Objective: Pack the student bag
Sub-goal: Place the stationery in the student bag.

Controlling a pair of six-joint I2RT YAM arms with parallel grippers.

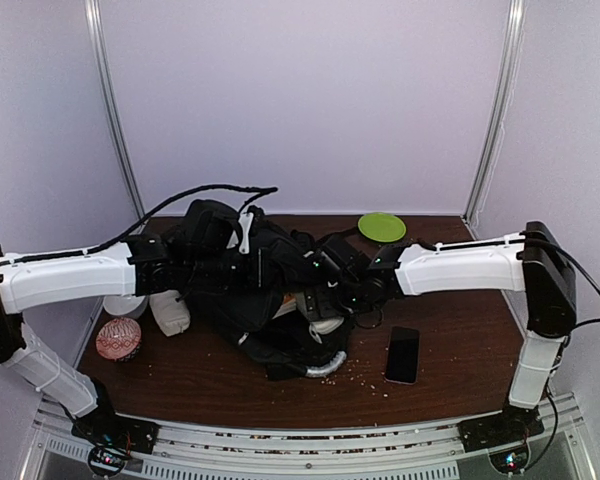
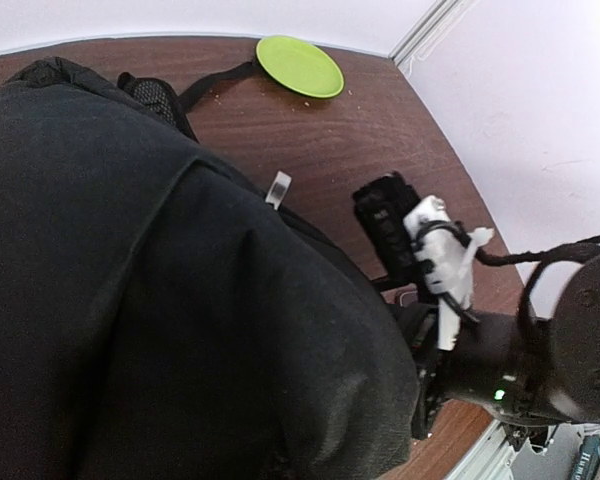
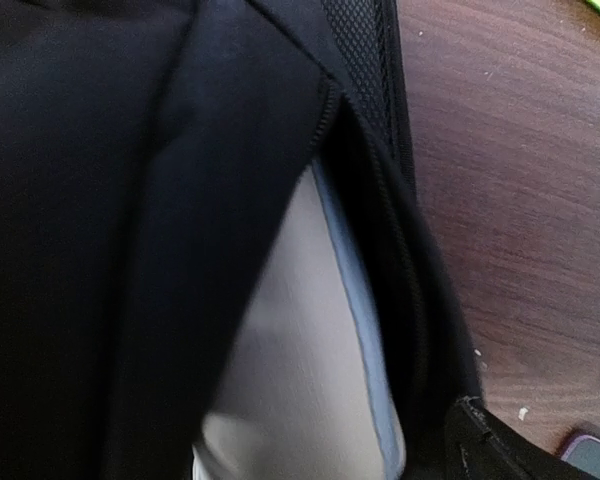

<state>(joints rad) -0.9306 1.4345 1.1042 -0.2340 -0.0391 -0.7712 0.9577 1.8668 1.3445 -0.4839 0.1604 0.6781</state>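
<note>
The beige pouch with the light blue edge sits too shallow in the bag's opening, so my right gripper should grab its near end point(image 1: 328, 325) and push it further in.
The student bag point(image 1: 245, 295), a large black backpack, lies slumped in the middle of the table. Its black fabric point(image 2: 130, 280) fills the left wrist view. My left gripper point(image 1: 192, 262) is at the bag's left side, its fingers buried under cloth that gathers toward them; it is shut on the fabric. My right gripper point(image 1: 332, 303) reaches into the bag's opening from the right. In the right wrist view a beige pouch with a light blue edge point(image 3: 300, 380) sits inside the open zip. One black fingertip point(image 3: 477, 432) shows well to the pouch's right, clear of it, so the jaws stand open.
A green plate point(image 1: 381, 227) lies at the back right and a dark phone point(image 1: 402, 354) at the front right. Left of the bag are a beige pouch point(image 1: 169, 313), a white bowl point(image 1: 123, 305) and a red patterned ball point(image 1: 118, 338). Crumbs dot the wood.
</note>
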